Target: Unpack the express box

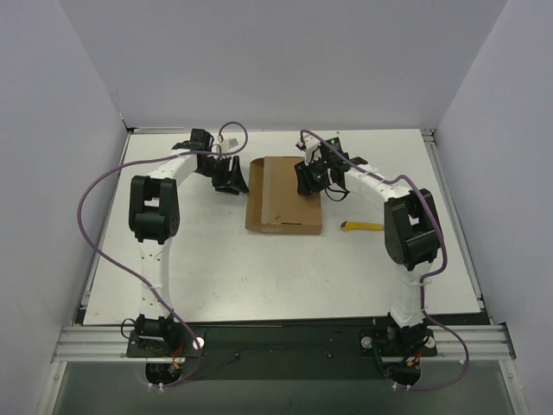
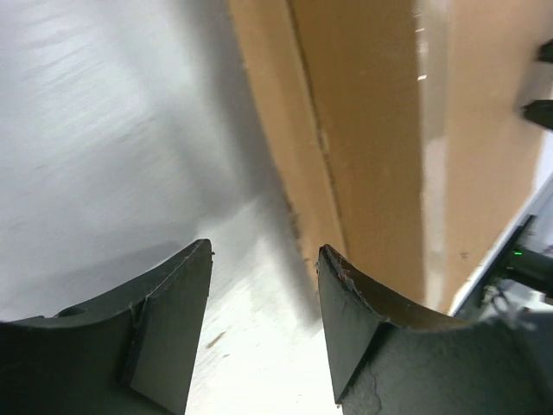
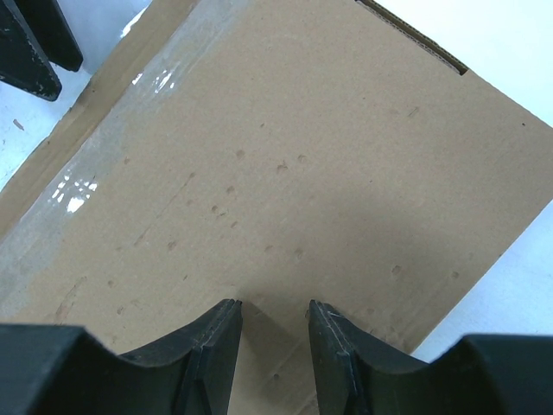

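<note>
The box's seamed side edge is outside the open fingers of my left gripper, so my left gripper should grab that edge [image 2: 298,194] and lift it to open the box.
The express box [image 1: 283,197] is a flat brown cardboard mailer lying closed in the middle of the table, with a strip of clear tape along its lid [image 3: 95,173]. My left gripper [image 1: 230,178] hovers just off the box's left edge [image 2: 285,130]. It is open [image 2: 265,259], with only bare table between its fingers. My right gripper [image 1: 309,181] is over the box's right part. It is open a little [image 3: 275,307], its fingertips [image 3: 226,313] are down at the lid, and nothing is gripped.
A yellow utility knife [image 1: 363,226] lies on the white table [image 1: 216,259] just right of the box's near corner. White walls close in the back and both sides. The left gripper's dark fingers [image 3: 30,52] show beyond the box's taped left edge in the right wrist view.
</note>
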`<state>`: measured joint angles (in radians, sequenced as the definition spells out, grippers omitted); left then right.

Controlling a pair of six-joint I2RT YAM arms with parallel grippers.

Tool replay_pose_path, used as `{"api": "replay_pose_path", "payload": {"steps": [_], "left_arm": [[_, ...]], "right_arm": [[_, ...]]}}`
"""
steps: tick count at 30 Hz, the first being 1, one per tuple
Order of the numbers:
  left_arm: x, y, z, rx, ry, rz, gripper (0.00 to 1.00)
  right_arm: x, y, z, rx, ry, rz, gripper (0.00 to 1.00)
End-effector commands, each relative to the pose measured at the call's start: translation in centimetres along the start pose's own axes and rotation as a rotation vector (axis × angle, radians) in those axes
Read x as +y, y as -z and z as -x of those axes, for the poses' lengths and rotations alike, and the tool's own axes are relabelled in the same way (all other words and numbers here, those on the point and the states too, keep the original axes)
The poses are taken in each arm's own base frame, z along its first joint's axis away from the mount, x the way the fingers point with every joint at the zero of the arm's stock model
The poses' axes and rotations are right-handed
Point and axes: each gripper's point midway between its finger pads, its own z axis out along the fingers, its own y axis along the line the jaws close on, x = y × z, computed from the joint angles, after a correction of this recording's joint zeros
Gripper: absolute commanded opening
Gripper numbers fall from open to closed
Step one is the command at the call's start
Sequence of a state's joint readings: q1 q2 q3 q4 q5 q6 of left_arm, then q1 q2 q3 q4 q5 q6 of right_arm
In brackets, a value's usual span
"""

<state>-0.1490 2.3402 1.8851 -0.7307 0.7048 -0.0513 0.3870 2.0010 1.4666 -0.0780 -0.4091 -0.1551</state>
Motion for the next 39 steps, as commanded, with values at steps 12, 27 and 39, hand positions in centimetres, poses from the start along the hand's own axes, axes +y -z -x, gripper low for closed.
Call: {"api": "replay_pose_path", "payload": {"steps": [12,27,39], "left_arm": [[-2.0,-3.0,0.6,-0.008,0.046,-0.158,0.58],[-10.9,4.1,5.2,-0.145,-0.010,-0.502,0.00],[-16.8,11.4,6.7,-0.233,-0.141,-0.614,0.00]], "right_arm": [[1.0,-0.7,-3.6,0.120,0.019,0.011,0.39],[3.2,4.3,9.7,-0.171,0.114,0.076,0.41],[8.3,7.6,16.5,-0.339,0.072,0.252,0.41]]}}
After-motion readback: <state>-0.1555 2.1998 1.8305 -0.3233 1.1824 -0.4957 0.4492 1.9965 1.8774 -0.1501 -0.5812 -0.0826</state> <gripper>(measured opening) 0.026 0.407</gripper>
